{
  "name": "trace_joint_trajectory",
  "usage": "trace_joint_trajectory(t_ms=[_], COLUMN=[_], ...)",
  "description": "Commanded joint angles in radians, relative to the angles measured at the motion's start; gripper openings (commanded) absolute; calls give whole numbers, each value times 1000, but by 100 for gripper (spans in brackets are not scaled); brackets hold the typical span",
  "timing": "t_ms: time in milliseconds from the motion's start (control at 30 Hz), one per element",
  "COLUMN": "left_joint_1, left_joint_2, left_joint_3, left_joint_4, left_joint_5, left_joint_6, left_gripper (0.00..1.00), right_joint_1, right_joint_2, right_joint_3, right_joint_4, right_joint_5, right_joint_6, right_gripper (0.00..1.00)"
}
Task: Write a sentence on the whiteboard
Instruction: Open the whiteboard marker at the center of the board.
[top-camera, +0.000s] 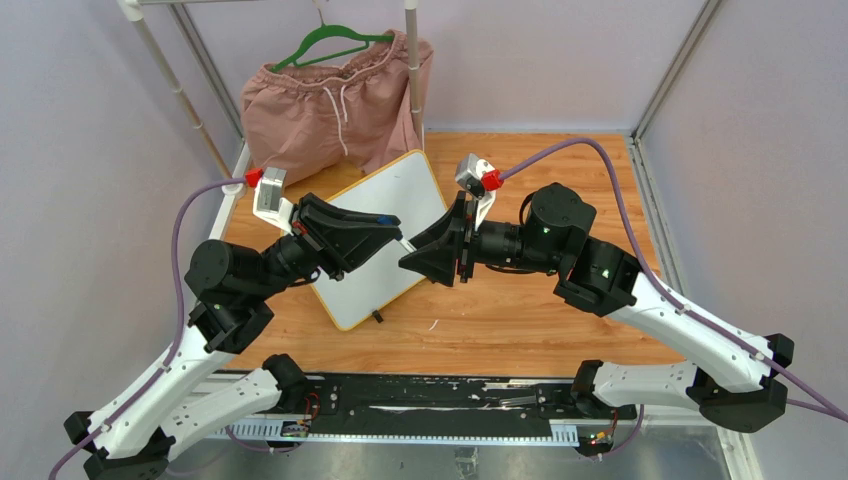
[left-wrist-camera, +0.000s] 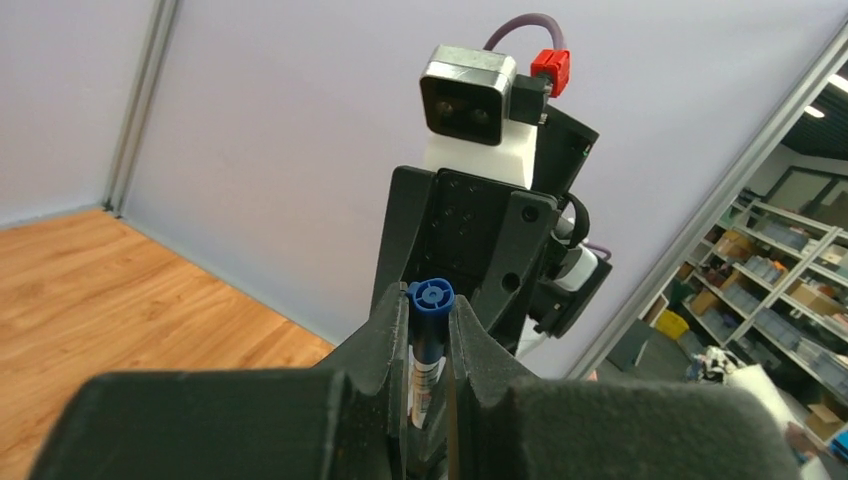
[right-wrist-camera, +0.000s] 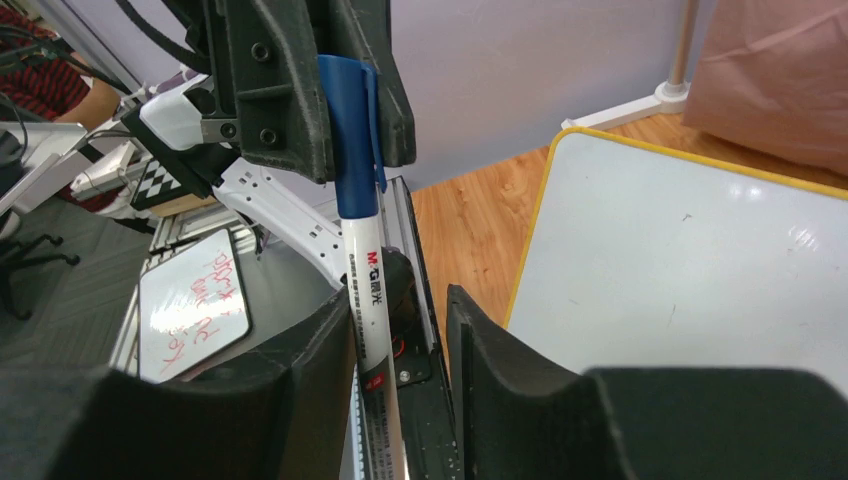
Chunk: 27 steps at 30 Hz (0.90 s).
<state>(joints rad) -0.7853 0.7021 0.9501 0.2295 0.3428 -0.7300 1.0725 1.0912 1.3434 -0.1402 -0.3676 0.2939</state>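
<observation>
Next, I release the blue cap with my left gripper on the bare wooden table (top-camera: 502, 277) beside the whiteboard.
The whiteboard (top-camera: 400, 190) lies on the wooden table, white with a yellow frame. Its surface is blank and no sentence shows on it; it also shows in the right wrist view (right-wrist-camera: 680, 270). Both grippers meet above the board's near right edge. My left gripper (top-camera: 392, 232) is shut on the blue cap (left-wrist-camera: 430, 296) of a marker (right-wrist-camera: 362, 270) with a white barrel. My right gripper (right-wrist-camera: 395, 305) is open around the barrel. The barrel rests against one finger (right-wrist-camera: 320, 350), with a gap to the other.
Pink shorts (top-camera: 335, 110) hang on a green hanger from a white rack at the back left, just behind the board. A small second board with red writing (right-wrist-camera: 195, 300) lies off the table below. Grey walls close in the sides.
</observation>
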Motion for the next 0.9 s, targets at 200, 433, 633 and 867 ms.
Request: trace_joint_trajectory(t_ms=[200,433,633,867], left_joint_1=[-8,-8,-8,-8], left_joint_2=[11,-3,3,30], left_joint_3=[38,131,133,98], left_joint_4=[6,-112,-72,-83], left_joint_5=[2,-157,-193,-238], left_joint_6=[36,146,118,86], left_gripper=[0,0,0,0], right_joint_1=[11,10,10,11], right_joint_2=[-36,-165,-249,-373], right_joint_3=[-22,-147,-218,-266], right_joint_4=[0,-56,-75,-188], right_joint_5=[-10,65,107,265], right_joint_6=[11,9,26,1], right_gripper=[1,0,0,0])
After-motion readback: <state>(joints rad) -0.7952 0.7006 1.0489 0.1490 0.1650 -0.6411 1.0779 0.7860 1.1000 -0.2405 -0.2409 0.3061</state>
